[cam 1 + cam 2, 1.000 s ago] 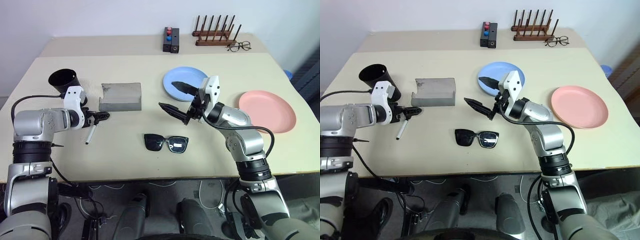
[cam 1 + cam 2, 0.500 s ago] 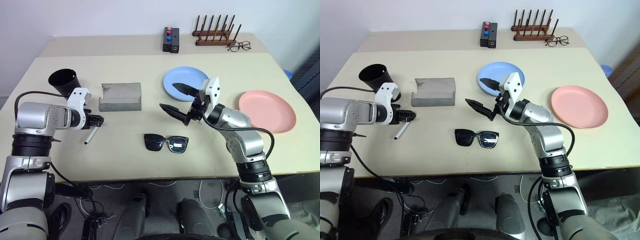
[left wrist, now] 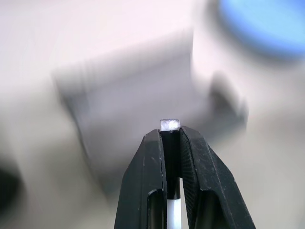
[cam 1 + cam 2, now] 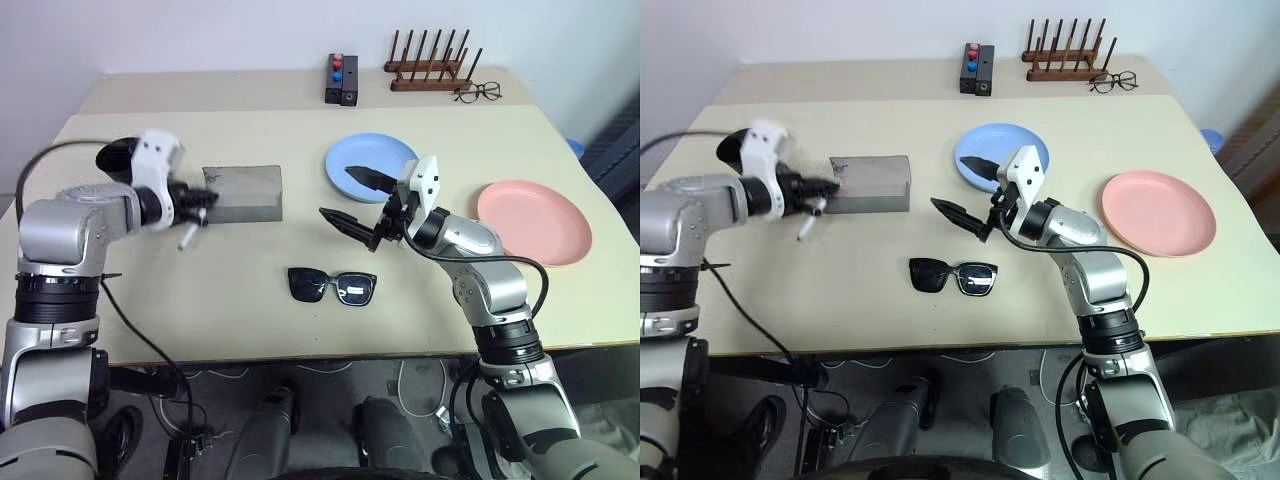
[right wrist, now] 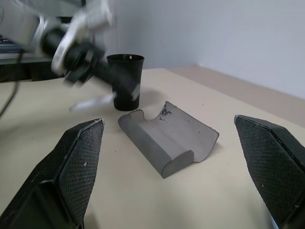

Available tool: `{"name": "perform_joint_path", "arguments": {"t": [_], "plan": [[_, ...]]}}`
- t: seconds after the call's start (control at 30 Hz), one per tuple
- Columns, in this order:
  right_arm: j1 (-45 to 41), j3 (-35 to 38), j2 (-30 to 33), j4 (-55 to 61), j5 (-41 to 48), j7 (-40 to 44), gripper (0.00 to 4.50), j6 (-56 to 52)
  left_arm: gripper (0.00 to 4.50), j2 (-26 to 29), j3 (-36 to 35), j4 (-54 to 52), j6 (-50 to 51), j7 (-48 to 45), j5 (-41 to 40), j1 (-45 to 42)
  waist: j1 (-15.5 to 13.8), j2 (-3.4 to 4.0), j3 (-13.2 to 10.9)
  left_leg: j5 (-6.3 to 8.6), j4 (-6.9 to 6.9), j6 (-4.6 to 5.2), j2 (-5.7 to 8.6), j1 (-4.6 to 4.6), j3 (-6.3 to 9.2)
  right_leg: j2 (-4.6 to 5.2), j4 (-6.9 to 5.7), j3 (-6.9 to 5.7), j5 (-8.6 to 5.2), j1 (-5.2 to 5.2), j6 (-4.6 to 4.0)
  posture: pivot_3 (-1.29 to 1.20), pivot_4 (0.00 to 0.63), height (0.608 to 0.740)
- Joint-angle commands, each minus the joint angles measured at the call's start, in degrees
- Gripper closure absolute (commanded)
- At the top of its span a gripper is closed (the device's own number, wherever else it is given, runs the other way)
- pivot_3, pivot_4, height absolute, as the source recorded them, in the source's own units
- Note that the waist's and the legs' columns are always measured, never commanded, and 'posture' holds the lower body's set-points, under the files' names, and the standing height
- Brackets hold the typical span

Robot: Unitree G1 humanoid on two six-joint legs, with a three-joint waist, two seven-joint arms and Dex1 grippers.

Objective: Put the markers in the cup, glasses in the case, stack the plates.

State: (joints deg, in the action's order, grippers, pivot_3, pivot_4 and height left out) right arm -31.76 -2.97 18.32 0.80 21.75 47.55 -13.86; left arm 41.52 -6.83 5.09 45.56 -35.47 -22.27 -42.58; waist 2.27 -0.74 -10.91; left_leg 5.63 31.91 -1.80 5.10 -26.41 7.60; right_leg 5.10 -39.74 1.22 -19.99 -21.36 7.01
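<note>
I should release the left gripper's white marker inside the black cup [image 4: 125,160] beside the grey case.
My left gripper [image 4: 200,203] is shut on the white marker [image 4: 186,237], which hangs tilted above the table in front of the grey case [image 4: 242,192]. In the left wrist view the marker's white end [image 3: 170,125] pokes out between the closed fingers [image 3: 151,181]. The black cup [image 4: 125,160] stands just behind my left hand, partly hidden by it. Black sunglasses [image 4: 333,285] lie at the table's middle front. My right gripper [image 4: 352,198] hovers open and empty beside the blue plate [image 4: 370,165]. The pink plate [image 4: 534,222] lies at the right.
On the far shelf stand a wooden rack [image 4: 430,70], thin wire spectacles [image 4: 478,93] and a black box with red and blue buttons [image 4: 342,80]. The case's lid is open, as the right wrist view shows [image 5: 167,138].
My left gripper closed on the marker where it lay on the table, then lifted it up toward the case and cup. The right arm stayed still.
</note>
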Motion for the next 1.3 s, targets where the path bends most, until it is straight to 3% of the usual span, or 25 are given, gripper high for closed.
{"name": "perform_joint_path", "arguments": {"t": [0.03,0.17,0.37,0.5,0.9,1.3], "plan": [[-1.2,1.6,-0.7,1.3,1.9,-0.2,0.0,0.6,4.46,-0.7,-5.5,4.7,-14.8,2.3,2.6,-3.6,-0.1,0.0,0.0,0.0,0.0,0.0,0.0,0.0,0.0,-0.02,0.0,-0.01,0.0,-0.01,0.0,0.0,0.15,0.74],[-1.3,1.4,-0.8,1.1,2.0,-0.3,0.0,0.8,4.46,-1.7,-8.2,10.8,-25.2,2.6,2.8,-7.1,0.0,0.0,0.0,0.0,-0.01,0.01,0.02,-0.01,0.0,-0.03,0.01,-0.03,0.0,-0.01,0.01,0.0,0.15,0.74],[-1.1,1.1,-0.8,1.8,2.4,-0.2,0.0,0.1,4.46,-0.9,-15.3,28.3,-46.7,4.3,3.2,-13.2,0.2,-0.01,0.0,0.0,0.01,0.01,0.03,-0.01,0.02,-0.05,0.01,-0.09,0.01,0.01,0.02,0.0,0.15,0.74],[-0.7,1.2,-0.4,2.6,2.3,-0.2,0.0,-0.4,4.46,-0.5,-16.6,36.9,-55.8,0.5,3.1,-13.2,0.2,-0.01,0.0,-0.01,0.0,0.02,0.03,0.0,0.01,-0.05,0.0,-0.1,0.01,0.02,0.02,0.0,0.15,0.74],[0.2,1.3,0.4,4.5,2.7,-0.7,0.0,-1.8,4.46,-1.8,-20.5,55.2,-70.2,-4.7,0.6,-12.7,0.2,-0.04,0.0,-0.01,0.06,0.03,0.05,-0.03,0.05,-0.06,-0.03,-0.16,0.01,0.04,0.03,0.0,0.15,0.74],[0.8,1.2,0.9,5.8,2.8,-1.1,0.0,-2.7,4.46,-2.7,-20.4,61.0,-74.6,-6.5,1.0,-11.9,0.3,-0.04,0.0,-0.01,0.07,0.03,0.05,-0.02,0.05,-0.07,-0.06,-0.16,0.01,0.04,0.03,0.0,0.15,0.74]]}}
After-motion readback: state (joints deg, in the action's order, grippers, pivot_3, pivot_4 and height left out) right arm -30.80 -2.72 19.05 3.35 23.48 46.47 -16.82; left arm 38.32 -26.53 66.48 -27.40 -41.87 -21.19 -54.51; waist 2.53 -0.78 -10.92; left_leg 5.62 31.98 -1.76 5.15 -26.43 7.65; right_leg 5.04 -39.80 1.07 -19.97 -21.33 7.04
